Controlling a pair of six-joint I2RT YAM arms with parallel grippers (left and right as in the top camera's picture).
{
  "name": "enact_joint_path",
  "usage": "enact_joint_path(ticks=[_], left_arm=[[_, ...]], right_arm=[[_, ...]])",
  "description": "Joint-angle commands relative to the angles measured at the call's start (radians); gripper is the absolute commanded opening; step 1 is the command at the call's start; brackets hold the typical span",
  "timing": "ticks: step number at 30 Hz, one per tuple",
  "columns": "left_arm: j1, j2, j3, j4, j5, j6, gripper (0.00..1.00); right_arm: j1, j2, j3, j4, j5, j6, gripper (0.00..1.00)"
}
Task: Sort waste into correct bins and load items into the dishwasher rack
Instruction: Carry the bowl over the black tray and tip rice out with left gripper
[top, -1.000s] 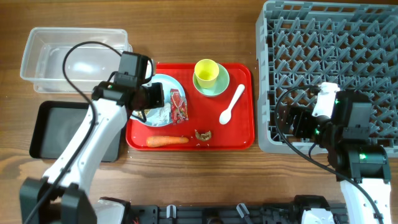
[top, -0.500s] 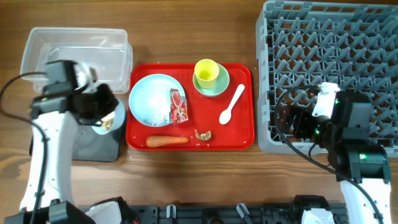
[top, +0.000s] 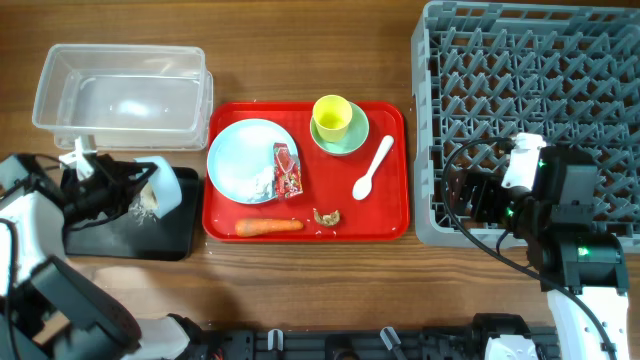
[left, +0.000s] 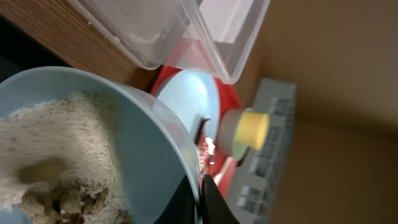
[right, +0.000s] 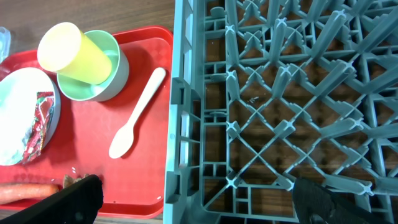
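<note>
My left gripper is to let go of the light blue bowl on the red tray (top: 330, 183) (left: 219, 167), between the red wrapper and the spoon.
My left gripper (top: 128, 190) is shut on the rim of the light blue bowl (top: 165, 188) and holds it tilted over the black tray (top: 140, 228). In the left wrist view the fingers (left: 200, 194) pinch the bowl's rim (left: 143, 143), with white rice (left: 62, 130) and a brownish scrap (left: 56, 202) inside. The plate (top: 240, 155) carries the red wrapper (top: 288, 170) and tissue (top: 260, 184). The carrot (top: 270, 226), a food scrap (top: 326, 216), the spoon (top: 372, 168) and the cup (top: 332, 117) on its saucer (top: 350, 140) lie on the red tray (top: 392, 215). My right gripper (right: 199, 199) is open over the rack's (top: 530, 110) left edge.
The clear tub (top: 120, 95) stands behind the black tray at the far left. The rack fills the right side, with its wall (right: 180, 124) next to the red tray.
My left arm has carried the bowl from the red tray leftward to over the black tray and tilted it. The right arm has not moved.
</note>
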Motion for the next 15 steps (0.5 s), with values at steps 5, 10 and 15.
enact_joint_path(ticks=[5,10,15], left_arm=[[0.107,0.122,-0.006,0.002,0.355,0.030,0.04],[0.118,0.144,-0.006,-0.006,0.354,0.029,0.04],[0.118,0.144,-0.006,-0.005,0.354,0.029,0.04]], right_arm=[[0.004,0.000,0.023,0.000,-0.017,0.002,1.00],[0.004,0.000,0.023,0.000,-0.017,0.002,1.00],[0.004,0.000,0.023,-0.001,-0.017,0.002,1.00]])
